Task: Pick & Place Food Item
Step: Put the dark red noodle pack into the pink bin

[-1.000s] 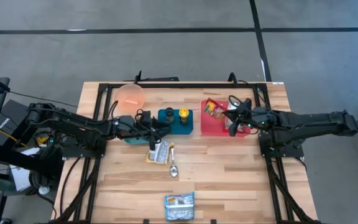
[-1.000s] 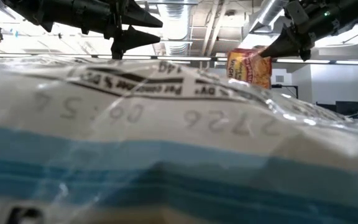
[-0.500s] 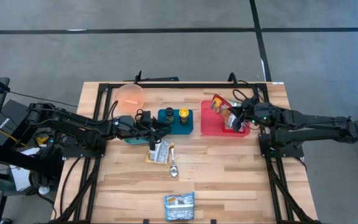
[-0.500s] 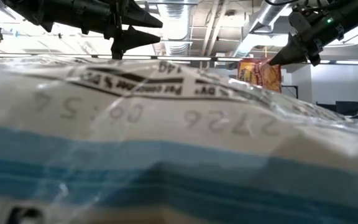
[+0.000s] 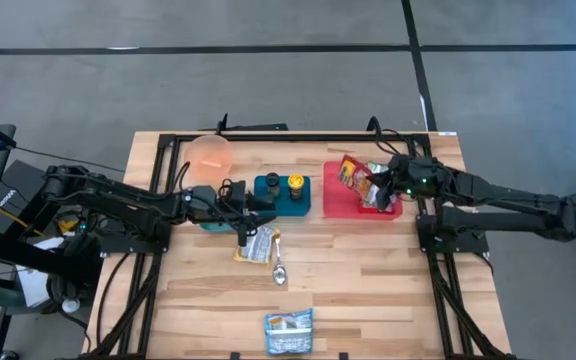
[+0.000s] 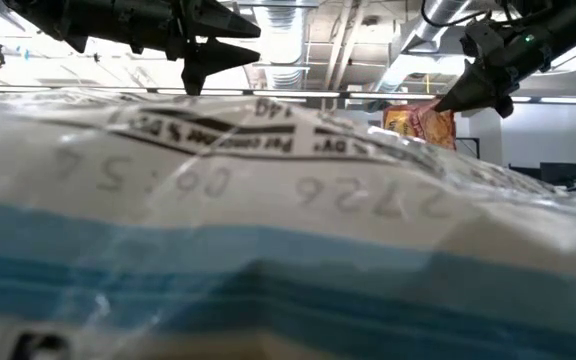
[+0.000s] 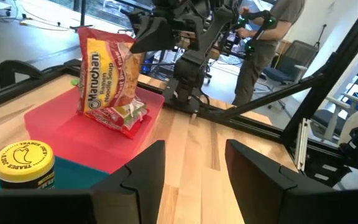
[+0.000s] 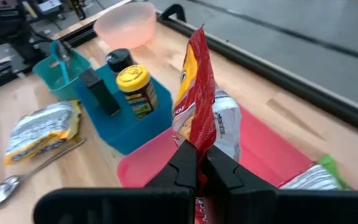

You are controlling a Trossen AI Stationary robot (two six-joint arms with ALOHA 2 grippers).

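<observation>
My right gripper has the noodle packet. It will let go of it in the red tray [image 5: 361, 194] [image 8: 197, 182], between the silver packet and the teal holder.
A red and yellow noodle packet [image 7: 107, 78] hangs on edge above the red tray [image 5: 340, 205] at the table's far right, and my right gripper [image 5: 372, 187] is shut on it. A silver packet [image 8: 226, 127] lies in the tray below it. My left gripper [image 5: 251, 205] hovers open at mid-table, just near of the teal holder [image 5: 282, 195], pointing level toward the tray. Nothing is between its fingers [image 7: 143, 171]. My right gripper pinches the noodle packet's upper edge [image 7: 131, 42] between its two fingers, which come slanting down from the table's right. The packet hangs upright below them, edge-on to the fingers [image 8: 185, 163]. Another packet [image 7: 122, 119] lies in the red tray below it.
The teal holder carries a yellow-lidded jar [image 8: 133, 79] and a black bottle [image 8: 118, 60]. A pink bowl [image 5: 210, 153] and a teal cup [image 8: 61, 70] stand far left. A snack packet [image 5: 256, 243] and spoon [image 5: 279, 270] lie mid-table. A blue-white packet [image 5: 289, 331] fills the low view. A person [image 7: 260, 37] stands beyond.
My right gripper has carried the noodle packet a little toward the table's right edge and down above the red tray, rolling so that the packet hangs more edge-on. It has stayed shut on the packet.
</observation>
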